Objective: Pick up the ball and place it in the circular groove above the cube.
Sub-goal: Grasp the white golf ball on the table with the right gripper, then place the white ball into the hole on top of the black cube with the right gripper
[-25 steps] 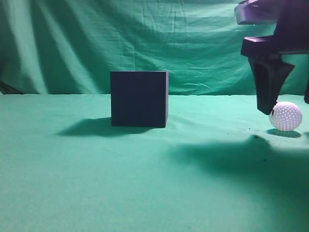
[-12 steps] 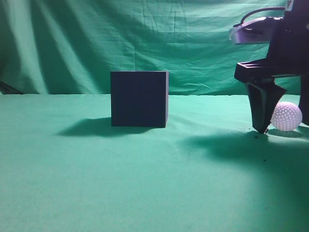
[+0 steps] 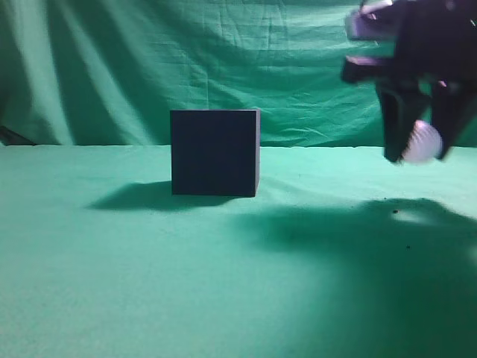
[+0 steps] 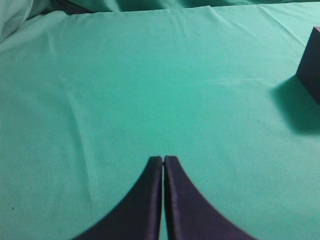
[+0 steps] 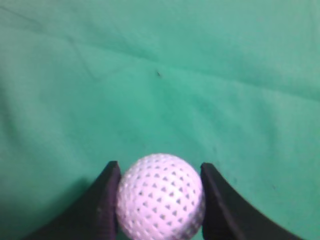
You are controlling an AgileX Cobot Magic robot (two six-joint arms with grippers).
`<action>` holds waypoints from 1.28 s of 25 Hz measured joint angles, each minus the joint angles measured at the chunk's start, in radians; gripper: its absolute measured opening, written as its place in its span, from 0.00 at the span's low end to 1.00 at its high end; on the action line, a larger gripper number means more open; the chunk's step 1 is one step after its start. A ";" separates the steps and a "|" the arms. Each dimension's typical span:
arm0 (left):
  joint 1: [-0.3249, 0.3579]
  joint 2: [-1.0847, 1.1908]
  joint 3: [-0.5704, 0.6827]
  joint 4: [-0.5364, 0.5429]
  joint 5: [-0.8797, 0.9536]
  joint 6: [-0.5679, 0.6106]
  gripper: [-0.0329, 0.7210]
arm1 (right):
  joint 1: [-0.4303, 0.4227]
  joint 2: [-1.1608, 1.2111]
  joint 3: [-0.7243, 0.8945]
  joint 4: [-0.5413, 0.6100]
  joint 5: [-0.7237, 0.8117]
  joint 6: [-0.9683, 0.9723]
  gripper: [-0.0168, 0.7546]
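Note:
I need to use my right gripper to set the white dimpled ball down gently on the middle of the dark navy cube's top (image 3: pixel 220 110).
The white dimpled ball (image 3: pixel 422 142) is clamped between the fingers of my right gripper (image 3: pixel 417 149), which holds it in the air at the far right, well above the green cloth. In the right wrist view the ball (image 5: pixel 161 196) fills the gap between both fingers of the right gripper (image 5: pixel 160 170). The dark navy cube (image 3: pixel 215 152) stands on the cloth at the centre, far to the left of the ball; its top face is not visible. Its edge shows at the right of the left wrist view (image 4: pixel 311 67). My left gripper (image 4: pixel 163 159) is shut and empty over bare cloth.
A green cloth (image 3: pixel 149 261) covers the table and hangs as a backdrop (image 3: pixel 112 67) behind it. Small dark specks lie on the cloth near the right (image 3: pixel 394 212).
My right gripper closed on the ball, which was resting on the cloth, and lifted it up and slightly left. The cube and left gripper have not moved.

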 joint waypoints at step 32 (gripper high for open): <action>0.000 0.000 0.000 0.000 0.000 0.000 0.04 | 0.295 0.213 -0.476 0.064 0.053 -0.130 0.58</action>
